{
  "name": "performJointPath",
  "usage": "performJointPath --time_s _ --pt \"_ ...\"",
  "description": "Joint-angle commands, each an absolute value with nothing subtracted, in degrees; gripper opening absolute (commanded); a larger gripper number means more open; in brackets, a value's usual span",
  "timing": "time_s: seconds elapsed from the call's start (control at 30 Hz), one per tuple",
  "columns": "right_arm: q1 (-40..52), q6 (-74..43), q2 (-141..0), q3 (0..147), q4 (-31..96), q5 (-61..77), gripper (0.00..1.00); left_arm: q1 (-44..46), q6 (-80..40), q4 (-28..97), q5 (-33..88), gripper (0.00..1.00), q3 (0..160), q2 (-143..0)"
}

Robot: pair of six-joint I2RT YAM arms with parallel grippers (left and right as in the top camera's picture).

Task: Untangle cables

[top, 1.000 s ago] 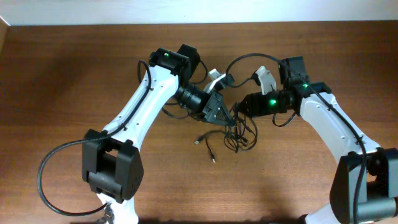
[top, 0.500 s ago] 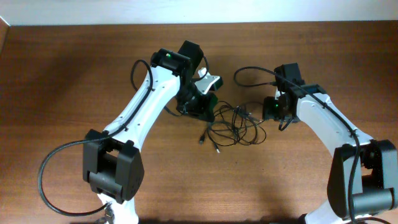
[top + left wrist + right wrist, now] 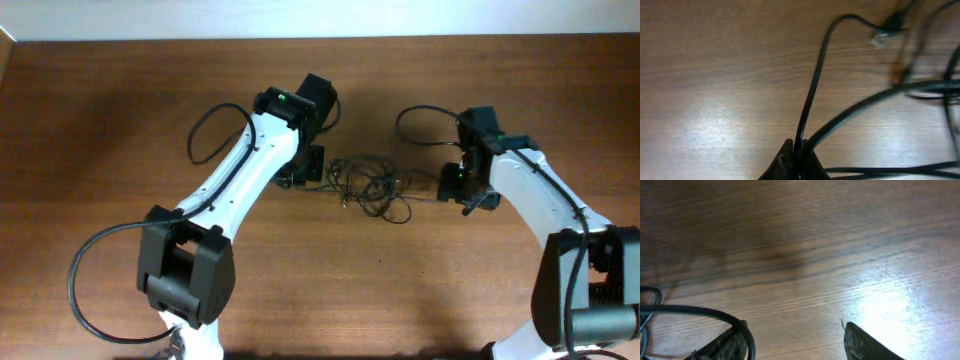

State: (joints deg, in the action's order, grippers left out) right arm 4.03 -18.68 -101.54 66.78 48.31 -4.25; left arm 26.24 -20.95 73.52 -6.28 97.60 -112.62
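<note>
The robot's left gripper holds strands of cable at the end of the heap while loops cross in the heap's middle, so it should open and grip nearer those loops [image 3: 336, 181].
The cables [image 3: 372, 182] are thin black cords lying stretched in a loose bunch on the wooden table between my two arms. My left gripper [image 3: 312, 172] sits at the bunch's left end and is shut on cable strands [image 3: 810, 100], which run up out of its closed fingertips [image 3: 799, 155]; a small plug [image 3: 883, 36] lies at the upper right. My right gripper [image 3: 458, 185] is at the bunch's right end, low over the table. Its fingers [image 3: 795, 340] are partly apart with bare wood between them. One black cable [image 3: 700, 312] curves over its left finger.
The wooden table [image 3: 100, 150] spreads around the arms. Thicker black arm cables [image 3: 425, 112] loop beside the left arm [image 3: 210, 125] and above the right arm. A pale wall edge [image 3: 320, 20] borders the far side.
Both arms pulled apart and lowered. The bunch, first lifted and hanging between the grippers, now lies stretched sideways on the table. The right gripper has stayed partly open.
</note>
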Motion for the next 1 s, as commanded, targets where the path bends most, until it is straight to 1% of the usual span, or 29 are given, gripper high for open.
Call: performJointPath --time_s 0.0,0.03,0.07,0.1,0.2,0.23,0.3,0.37,0.4,0.43,0.5,0.53,0.57,0.7,0.73,0.77,0.9,0.97 --pt "-1.3 -18.9 -102.1 66.1 49.1 -10.4 0.6 21.6 -21.9 74.3 -17.5 0.2 93.5 -112.6" --pt "-1.5 -18.9 -102.1 66.1 49.1 -9.9 0.6 21.1 -21.8 74.3 -16.8 0.26 93.0 -112.6" --pt "-1.6 -18.9 -102.1 66.1 49.1 -9.1 0.61 20.1 -21.8 74.6 -14.5 0.37 92.5 -112.6" --pt "-1.6 -18.9 -102.1 66.0 49.1 -7.7 0.61 19.0 -20.6 74.5 -11.3 0.41 92.1 -112.6" --pt "-1.5 -18.9 -102.1 66.0 49.1 -4.2 0.6 17.3 -17.5 73.1 -4.8 0.47 92.1 -112.6" --pt "-1.5 -18.7 -102.1 66.0 49.1 -3.4 0.61 16.9 -15.5 72.0 -1.4 0.47 92.1 -112.6" --pt "-1.5 -18.5 -102.1 65.9 49.1 -1.5 0.61 16.5 -14.7 70.6 0.7 0.44 92.1 -112.6" --pt "-1.5 -18.5 -102.1 65.8 49.2 1.5 0.61 16.5 -14.6 70.1 2.5 0.43 92.1 -112.6" --pt "-1.5 -18.5 -102.1 65.8 49.3 4.0 0.61 16.5 -14.6 70.0 5.4 0.43 92.1 -112.6" --pt "-1.5 -17.6 -102.1 65.8 49.3 6.1 0.61 16.5 -13.3 69.6 8.8 0.43 92.0 -112.6" --pt "-1.5 -15.2 -102.1 65.8 49.2 10.4 0.62 16.5 -12.3 68.7 10.8 0.43 92.0 -112.6" --pt "-1.5 -14.8 -102.1 65.8 49.2 12.1 0.66 16.5 -12.3 68.2 10.8 0.43 92.0 -112.6" --pt "-1.5 -14.3 -102.1 65.8 49.3 13.7 0.68 16.5 -12.3 67.9 10.8 0.43 92.0 -112.6" --pt "-1.5 -3.0 -102.1 65.8 49.4 27.8 0.7 16.5 -12.3 67.5 10.8 0.41 91.9 -112.6" --pt "-1.2 -0.1 -102.1 65.8 49.3 32.3 0.7 16.5 -12.3 66.9 10.8 0.38 91.9 -112.6" --pt "-0.7 1.0 -102.1 65.8 49.2 33.7 0.7 16.5 -12.3 66.4 11.7 0.34 91.9 -112.6" --pt "2.7 1.3 -102.1 65.8 48.4 33.8 0.71 16.8 -12.3 64.9 17.2 0.19 91.9 -112.6" --pt "4.3 1.3 -102.1 65.8 47.1 33.8 0.71 17.5 -12.3 64.9 17.2 0.18 91.9 -112.6"
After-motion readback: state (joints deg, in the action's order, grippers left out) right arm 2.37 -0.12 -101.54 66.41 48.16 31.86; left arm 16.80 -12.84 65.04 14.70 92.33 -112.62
